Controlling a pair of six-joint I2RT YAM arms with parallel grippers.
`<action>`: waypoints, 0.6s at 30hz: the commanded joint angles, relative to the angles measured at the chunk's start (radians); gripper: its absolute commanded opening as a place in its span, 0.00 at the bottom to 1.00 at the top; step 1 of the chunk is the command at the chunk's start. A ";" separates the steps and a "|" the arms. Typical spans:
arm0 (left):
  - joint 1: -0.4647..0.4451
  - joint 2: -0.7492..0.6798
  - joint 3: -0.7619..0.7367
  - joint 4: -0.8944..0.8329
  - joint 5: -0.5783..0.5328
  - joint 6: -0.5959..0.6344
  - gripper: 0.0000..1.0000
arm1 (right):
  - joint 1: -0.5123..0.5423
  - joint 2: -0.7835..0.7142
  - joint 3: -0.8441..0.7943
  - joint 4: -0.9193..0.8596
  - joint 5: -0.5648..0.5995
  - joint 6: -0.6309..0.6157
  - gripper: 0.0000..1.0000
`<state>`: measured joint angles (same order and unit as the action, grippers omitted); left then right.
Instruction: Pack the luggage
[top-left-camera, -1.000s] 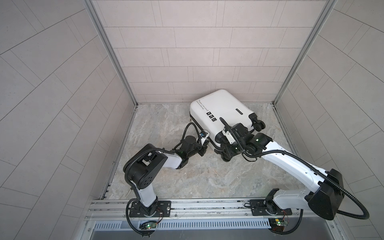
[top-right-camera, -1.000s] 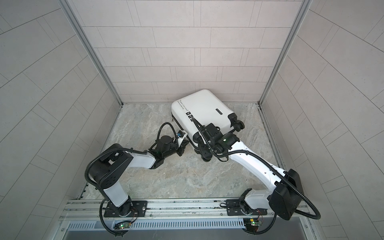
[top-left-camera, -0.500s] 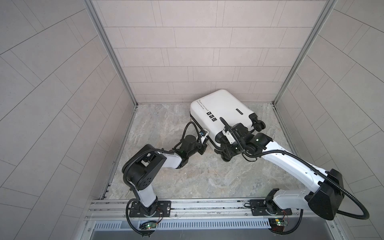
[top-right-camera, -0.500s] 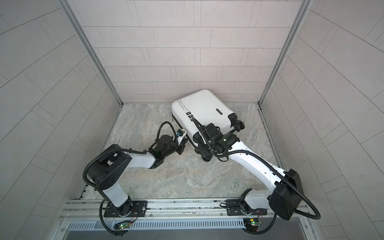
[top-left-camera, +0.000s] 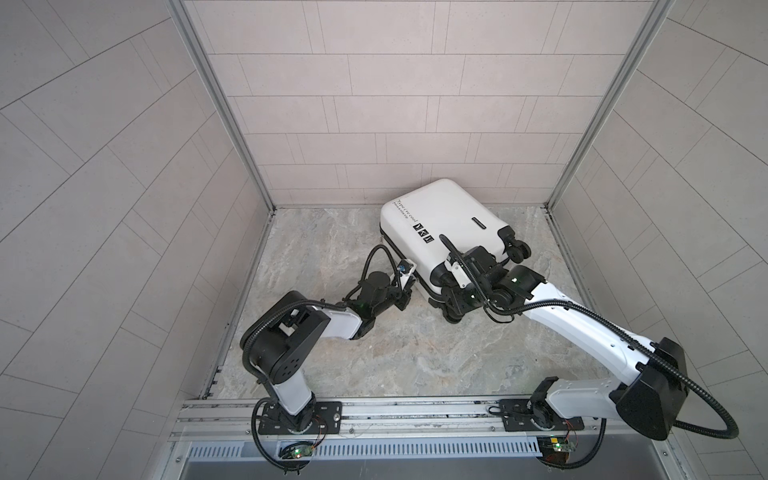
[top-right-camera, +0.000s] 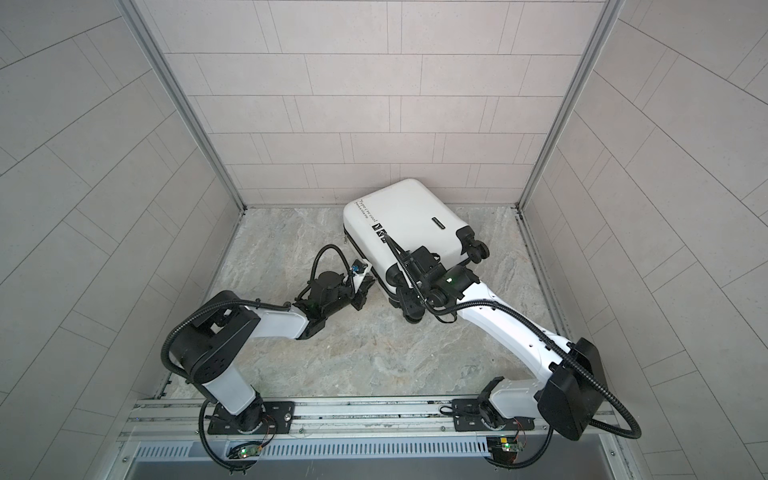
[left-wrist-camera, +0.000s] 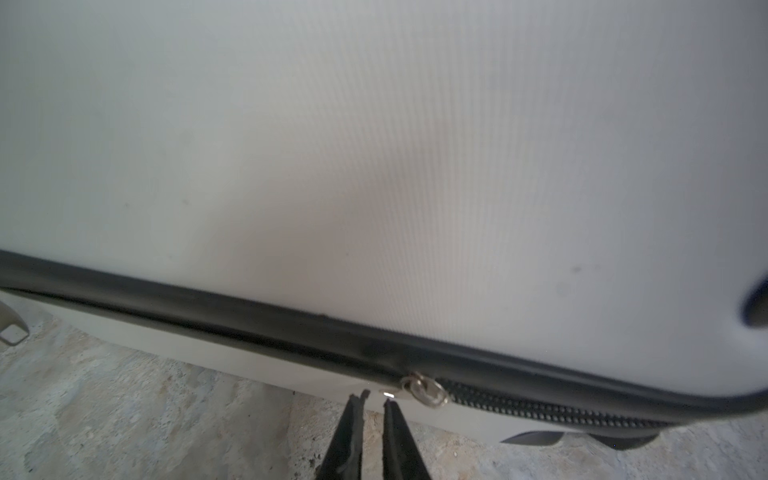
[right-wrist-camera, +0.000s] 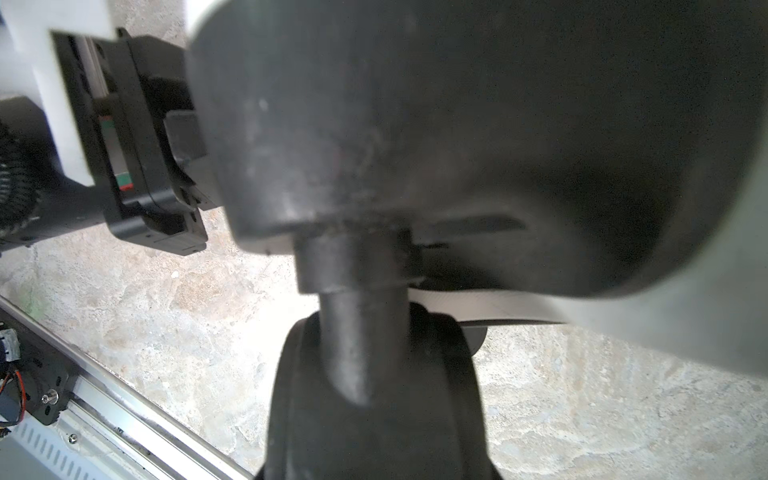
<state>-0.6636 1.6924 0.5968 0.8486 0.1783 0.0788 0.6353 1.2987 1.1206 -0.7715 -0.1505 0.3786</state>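
The metal zipper slider sits beside my left gripper's narrow finger gap, so I will back off, open wider and close around its pull tab (left-wrist-camera: 389, 393).
The luggage (top-left-camera: 440, 216) (top-right-camera: 399, 212), a white hard-shell suitcase, lies closed on the stone floor near the back wall. In the left wrist view its shell (left-wrist-camera: 374, 166) fills the frame above the black zipper band. My left gripper (left-wrist-camera: 374, 399) (top-left-camera: 409, 286) points at that band, jaws a narrow gap apart. The metal zipper slider (left-wrist-camera: 424, 390) sits just beyond one fingertip. My right gripper (top-left-camera: 451, 297) (top-right-camera: 409, 299) is at the suitcase's near corner, shut on a black wheel (right-wrist-camera: 374, 395) that hides its fingers.
Tiled walls close in the floor on three sides, and the suitcase's far end is close to the back wall. Another pair of wheels (top-left-camera: 517, 249) sticks out towards the right wall. The arms' metal rail (top-left-camera: 415, 411) runs along the front edge.
My left gripper's jaws have parted a little at the zipper slider. The luggage and the right arm have not moved.
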 joint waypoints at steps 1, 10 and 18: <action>-0.005 -0.034 -0.034 0.073 -0.017 0.011 0.18 | -0.020 -0.045 0.015 0.027 0.075 0.096 0.07; -0.005 -0.062 -0.092 0.121 -0.089 0.012 0.24 | -0.021 -0.036 0.025 0.026 0.065 0.092 0.07; -0.004 -0.068 -0.124 0.148 -0.111 -0.015 0.28 | -0.021 -0.029 0.030 0.030 0.062 0.092 0.07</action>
<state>-0.6636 1.6432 0.4839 0.9539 0.0830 0.0708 0.6353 1.2987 1.1206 -0.7712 -0.1513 0.3786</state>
